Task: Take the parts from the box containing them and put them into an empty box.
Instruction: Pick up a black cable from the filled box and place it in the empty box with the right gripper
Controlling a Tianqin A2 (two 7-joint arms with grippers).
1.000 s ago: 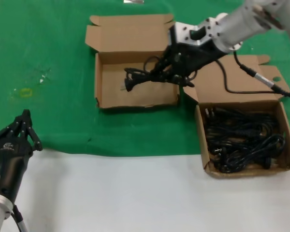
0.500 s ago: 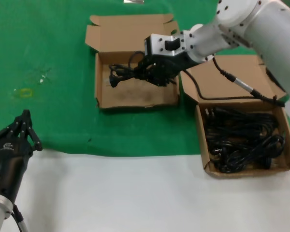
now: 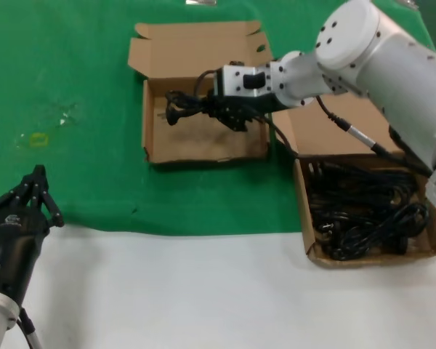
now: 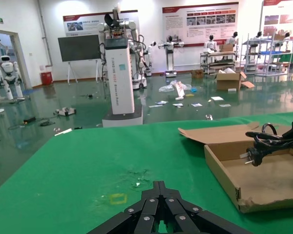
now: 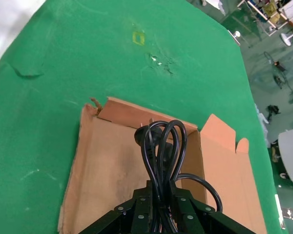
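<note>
The robot's right gripper needs to release the coiled black cable, now held over the empty box, on the empty box's bottom, close along its near side point(image 3: 211, 135) point(image 5: 106, 206).
My right gripper point(image 3: 219, 109) is shut on a coiled black cable point(image 3: 180, 106) and holds it over the empty box point(image 3: 148, 131) on the green cloth, its plug end pointing left, a little above the box floor. The right wrist view shows the cable loops point(image 5: 161, 141) running out between the closed fingers of the gripper point(image 5: 158, 187) above the bare box floor point(image 5: 107, 170). The box containing the cables point(image 3: 303, 218) stands at the right, full of tangled black cables point(image 3: 367, 211). My left gripper point(image 3: 36, 185) is shut and empty, parked at the near left.
Both boxes have their lid flaps open toward the far side. The green cloth point(image 3: 73, 87) covers the far half of the table; a white surface point(image 3: 203, 291) lies in front. The left wrist view shows its gripper point(image 4: 159, 184), the empty box point(image 4: 224, 173) and the hanging cable point(image 4: 263, 141).
My right gripper has moved left with the cable, from the empty box's right edge to over its middle. The left arm has not moved.
</note>
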